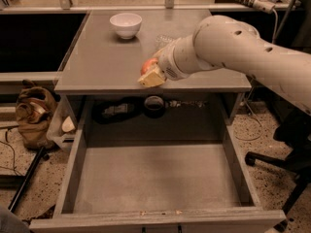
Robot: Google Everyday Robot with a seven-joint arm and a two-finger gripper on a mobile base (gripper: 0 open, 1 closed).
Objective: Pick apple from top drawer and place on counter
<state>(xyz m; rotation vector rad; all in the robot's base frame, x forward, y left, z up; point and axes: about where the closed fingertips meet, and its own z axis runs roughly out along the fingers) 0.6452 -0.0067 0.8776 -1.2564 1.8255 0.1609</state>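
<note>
The robot's gripper will let go of the red apple on the grey counter (pixel 153 69) near the counter's front edge, in front of the bottle.
The red apple (pixel 147 65) is held in my gripper (pixel 149 73) just above the front part of the grey counter (pixel 97 67). The cream fingers (pixel 151 77) are closed around the apple, which shows only as a red patch above them. My white arm reaches in from the right. The top drawer (pixel 155 178) is pulled fully open below the counter, and dark objects lie at the back of its grey floor.
A white bowl (pixel 126 24) stands at the back of the counter. A clear plastic bottle (pixel 163 41) lies mostly hidden behind my arm. A brown bag (pixel 34 113) sits on the floor at left, and a chair base (pixel 282 164) at right.
</note>
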